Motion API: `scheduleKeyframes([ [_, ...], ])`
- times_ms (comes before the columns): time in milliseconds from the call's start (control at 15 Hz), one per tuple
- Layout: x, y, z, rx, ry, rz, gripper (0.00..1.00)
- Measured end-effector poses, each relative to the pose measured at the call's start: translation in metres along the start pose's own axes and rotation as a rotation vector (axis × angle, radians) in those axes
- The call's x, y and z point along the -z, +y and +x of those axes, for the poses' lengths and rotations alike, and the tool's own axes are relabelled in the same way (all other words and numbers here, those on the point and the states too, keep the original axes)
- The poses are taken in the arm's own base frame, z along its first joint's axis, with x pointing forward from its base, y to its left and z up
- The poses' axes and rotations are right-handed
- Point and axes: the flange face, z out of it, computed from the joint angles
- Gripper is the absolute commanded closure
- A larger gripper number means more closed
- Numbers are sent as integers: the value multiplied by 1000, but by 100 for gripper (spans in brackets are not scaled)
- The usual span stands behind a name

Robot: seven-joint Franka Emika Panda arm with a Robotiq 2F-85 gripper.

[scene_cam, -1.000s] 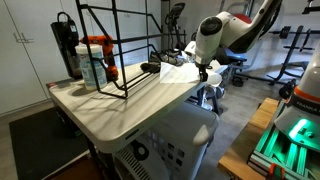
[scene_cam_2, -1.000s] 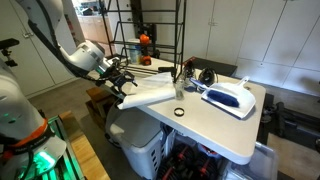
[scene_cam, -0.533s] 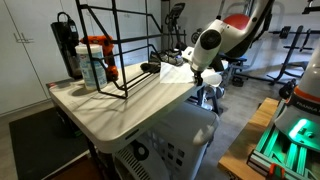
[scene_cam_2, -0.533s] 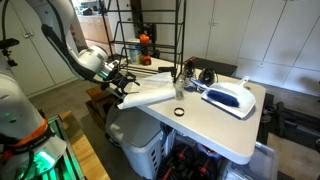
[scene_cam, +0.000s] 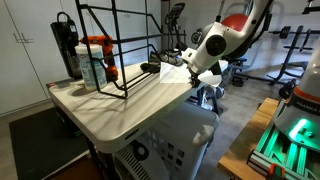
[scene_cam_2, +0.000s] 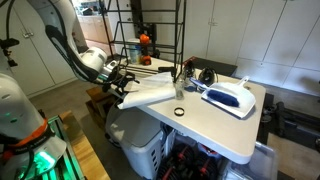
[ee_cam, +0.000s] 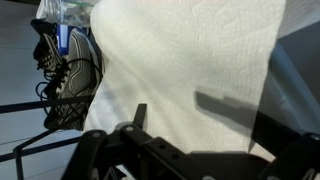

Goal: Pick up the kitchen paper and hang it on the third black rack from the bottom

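My gripper needs to close on the edge of the kitchen paper (scene_cam: 177, 74) (ee_cam: 243, 118), on the side away from the shoes.
The kitchen paper (scene_cam: 175, 72) is a white sheet lying flat at the table's edge; it also shows in the other exterior view (scene_cam_2: 155, 92). In the wrist view the paper (ee_cam: 180, 60) fills most of the frame. My gripper (scene_cam: 201, 73) sits at the table edge right by the sheet's end, as the exterior view (scene_cam_2: 119, 83) also shows. In the wrist view the gripper (ee_cam: 205, 125) has its dark fingers wide apart, with the paper's edge between them. It is open and holds nothing. The black wire rack (scene_cam: 115, 45) stands on the table behind the paper, and shows again further back (scene_cam_2: 150, 30).
An orange tool (scene_cam: 96, 58) and a black container (scene_cam: 65, 45) stand by the rack. A white and blue dustpan (scene_cam_2: 228, 97) and a small black ring (scene_cam_2: 178, 111) lie on the white table (scene_cam: 110, 110). Shoes (ee_cam: 68, 70) sit on the table beside the wire rack.
The arm has lowered and tilted a little, bringing the gripper slightly closer to the paper's end. The paper has not moved.
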Motion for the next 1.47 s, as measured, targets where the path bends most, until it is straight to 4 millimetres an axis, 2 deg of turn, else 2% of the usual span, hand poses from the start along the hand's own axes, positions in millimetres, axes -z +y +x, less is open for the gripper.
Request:
scheduleKeyframes([
  [400, 5, -9, -9, -82, 57, -54, 0],
  [1067, 6, -9, -11, -79, 58, -58, 0],
  [1200, 6, -5, -10, -82, 59, -66, 0],
  [1467, 3, 17, -8, -98, 58, -93, 0],
])
